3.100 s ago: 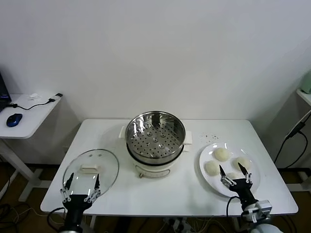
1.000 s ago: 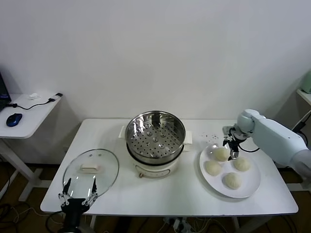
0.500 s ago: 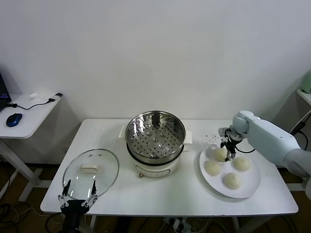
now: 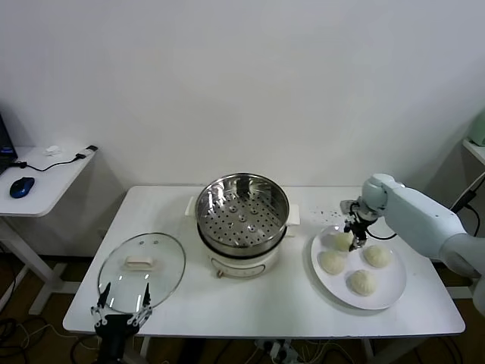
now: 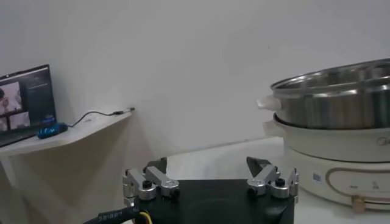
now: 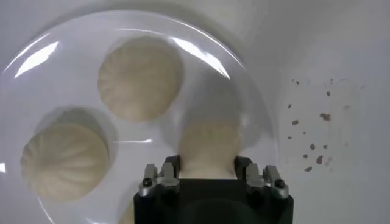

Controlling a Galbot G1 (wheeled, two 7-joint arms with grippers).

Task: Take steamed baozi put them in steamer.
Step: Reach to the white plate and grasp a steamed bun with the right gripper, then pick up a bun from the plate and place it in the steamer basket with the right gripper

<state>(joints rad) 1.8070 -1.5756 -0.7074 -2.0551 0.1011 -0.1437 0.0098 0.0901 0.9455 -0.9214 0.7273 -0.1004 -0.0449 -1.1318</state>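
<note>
My right gripper is going to let go of the rear baozi on the rear part of the shiny steamer's holed bottom (image 4: 248, 197).
Four cream-white baozi lie on a white plate (image 4: 395, 290) at the table's right: a rear one (image 4: 341, 242), a left one (image 4: 331, 262), a right one (image 4: 377, 256) and a front one (image 4: 362, 283). My right gripper (image 4: 353, 234) reaches down on the rear baozi and is shut on it, fingers on both sides, in the right wrist view (image 6: 208, 146). It still rests on the plate. The shiny steamer (image 4: 242, 209) sits empty on its white cooker base at the table's middle. My left gripper (image 4: 121, 305) is open and parked at the table's front left edge.
A round glass lid (image 4: 142, 266) with a white handle lies at the front left. Dark specks (image 4: 326, 213) dot the table behind the plate. A side desk (image 4: 45, 178) with a mouse stands at the far left. The left wrist view shows the steamer (image 5: 335, 100) from the side.
My right arm came from the plate's front edge to above the rear baozi, then lowered and closed around it. The left arm stays parked.
</note>
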